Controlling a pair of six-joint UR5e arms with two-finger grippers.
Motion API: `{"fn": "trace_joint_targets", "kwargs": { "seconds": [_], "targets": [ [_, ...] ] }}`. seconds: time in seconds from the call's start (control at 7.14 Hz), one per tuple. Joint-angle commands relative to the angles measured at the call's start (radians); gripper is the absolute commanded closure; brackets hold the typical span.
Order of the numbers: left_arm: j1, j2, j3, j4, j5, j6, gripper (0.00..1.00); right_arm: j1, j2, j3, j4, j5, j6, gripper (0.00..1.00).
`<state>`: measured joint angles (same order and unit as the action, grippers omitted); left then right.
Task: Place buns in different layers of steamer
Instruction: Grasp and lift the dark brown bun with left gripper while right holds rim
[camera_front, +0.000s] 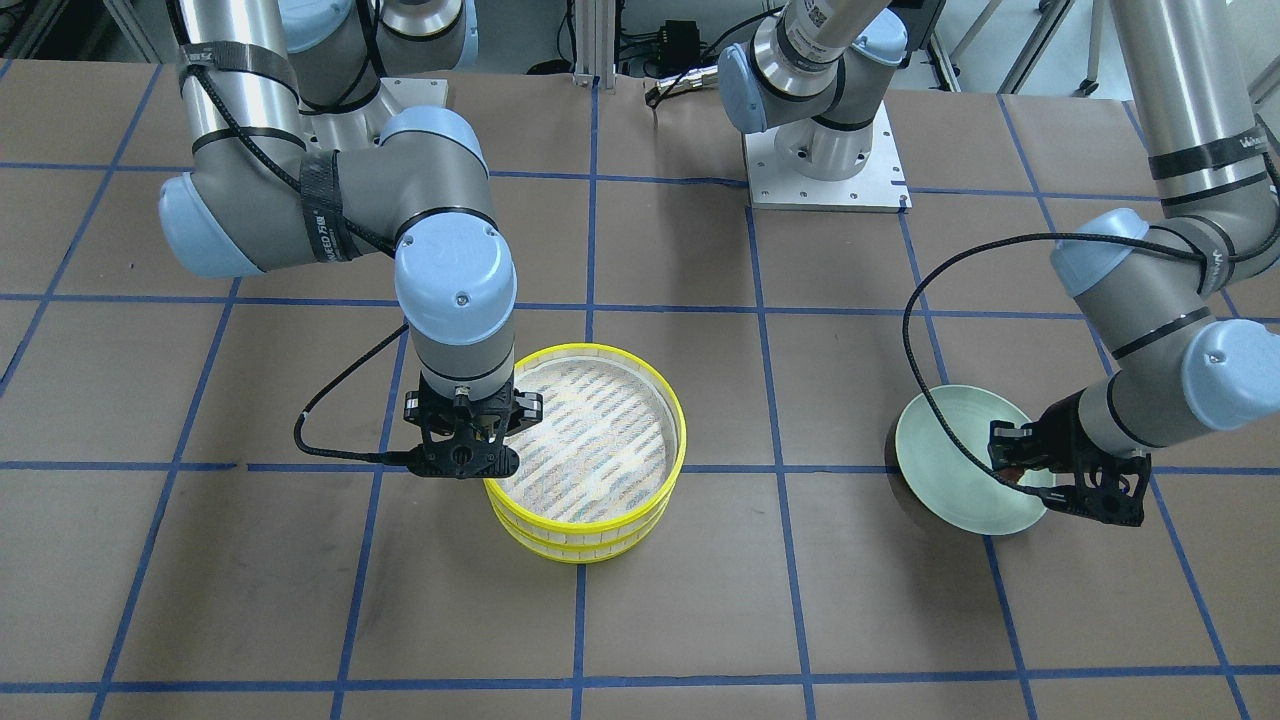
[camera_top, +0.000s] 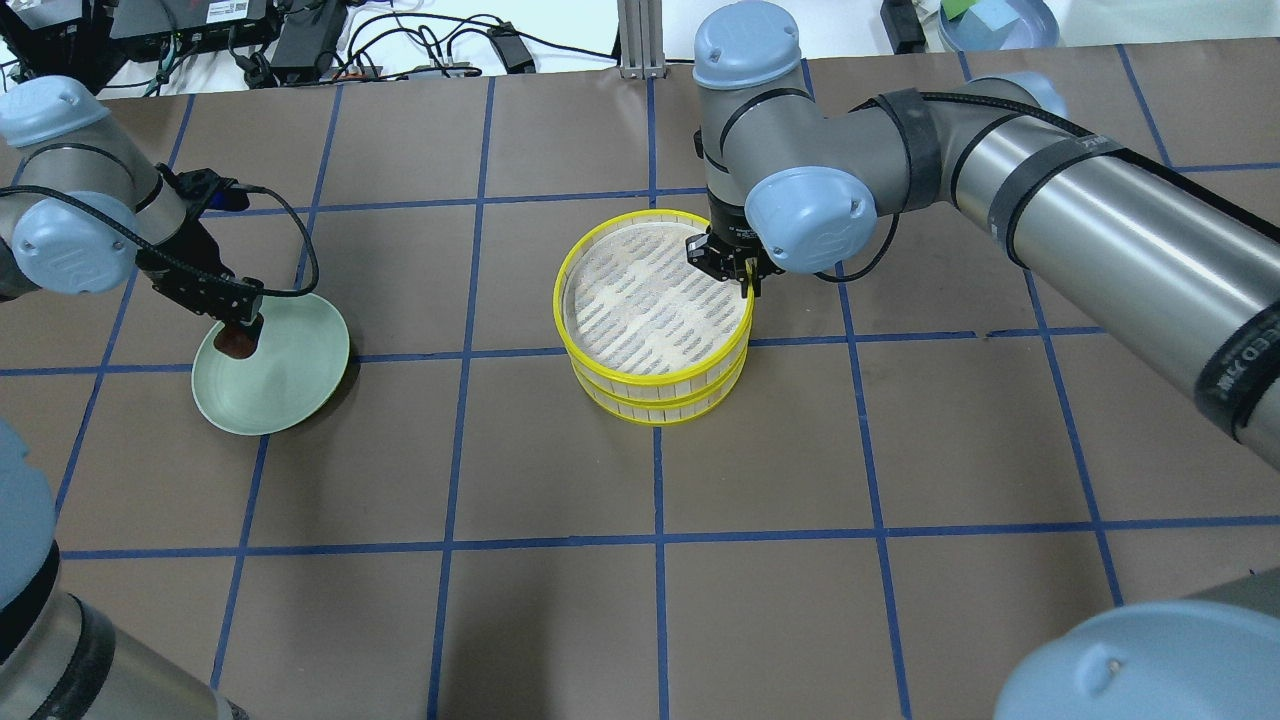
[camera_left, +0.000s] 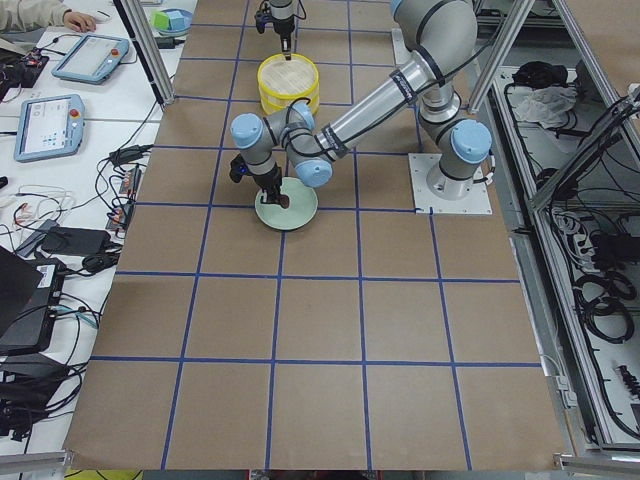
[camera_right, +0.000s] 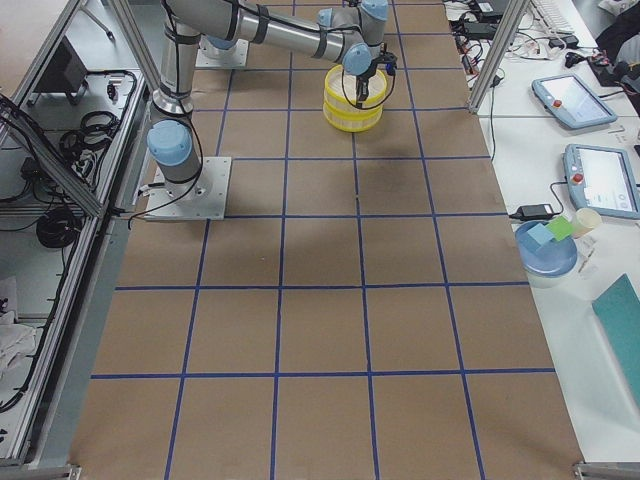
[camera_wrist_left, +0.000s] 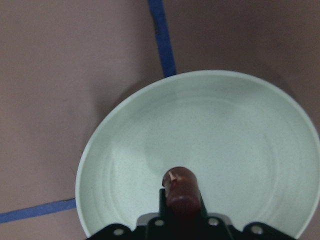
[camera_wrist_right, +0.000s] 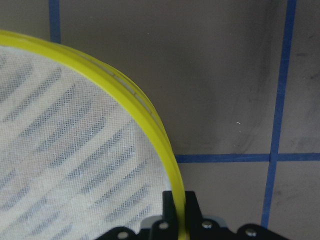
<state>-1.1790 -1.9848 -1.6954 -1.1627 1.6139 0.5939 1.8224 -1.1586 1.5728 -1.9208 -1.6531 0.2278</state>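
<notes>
Next, I release the reddish-brown bun from my left gripper on the top steamer layer's woven bottom (camera_front: 623, 479), toward the pale green plate. The bun is still over the middle of that plate.
Two steamer layers are stacked mid-table: the top layer (camera_top: 562, 300) (camera_front: 681, 420) shows an empty woven bottom and rests on the lower layer (camera_top: 650, 410) (camera_front: 590, 550). My right gripper (camera_top: 745, 285) (camera_front: 490, 432) is shut on the top layer's yellow rim (camera_wrist_right: 150, 125), one finger inside and one outside. My left gripper (camera_top: 240, 335) (camera_front: 1012, 470) is shut on the dark reddish-brown bun (camera_wrist_left: 180, 192) (camera_top: 238, 346), held just over the middle of the pale green plate (camera_top: 290, 380) (camera_wrist_left: 225, 125) (camera_front: 945, 440). The cream-white bun is not in view.
The table is brown paper with a blue tape grid. The left arm's base plate (camera_front: 825, 165) is at the robot's side of the table. A blue bowl (camera_top: 995, 20) and cables lie beyond the table's far edge. Tablets (camera_right: 600, 180) sit on a side bench.
</notes>
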Motion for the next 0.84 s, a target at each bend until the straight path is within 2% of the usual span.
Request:
{"fn": "trace_joint_targets", "kwargs": {
  "seconds": [0.0, 0.14, 0.28, 0.42, 0.7],
  "targets": [
    [-0.066, 0.041, 0.005, -0.005, -0.018, -0.128, 1.0, 0.0, 0.0, 0.01, -0.001, 0.001, 0.001, 1.0],
    [-0.086, 0.056, 0.005, -0.005, -0.023, -0.17, 1.0, 0.0, 0.0, 0.016, 0.0, -0.004, 0.001, 1.0],
    [-0.112, 0.073, 0.005, -0.005, -0.025, -0.205, 1.0, 0.002, 0.0, 0.018, 0.009, -0.005, -0.02, 0.35],
    [-0.148, 0.101, 0.007, -0.012, -0.041, -0.262, 1.0, 0.0, -0.003, 0.021, 0.009, -0.002, -0.024, 0.01],
    [-0.198, 0.141, 0.028, -0.011, -0.153, -0.331, 1.0, -0.002, -0.044, 0.009, 0.012, 0.006, -0.019, 0.0]
  ]
}}
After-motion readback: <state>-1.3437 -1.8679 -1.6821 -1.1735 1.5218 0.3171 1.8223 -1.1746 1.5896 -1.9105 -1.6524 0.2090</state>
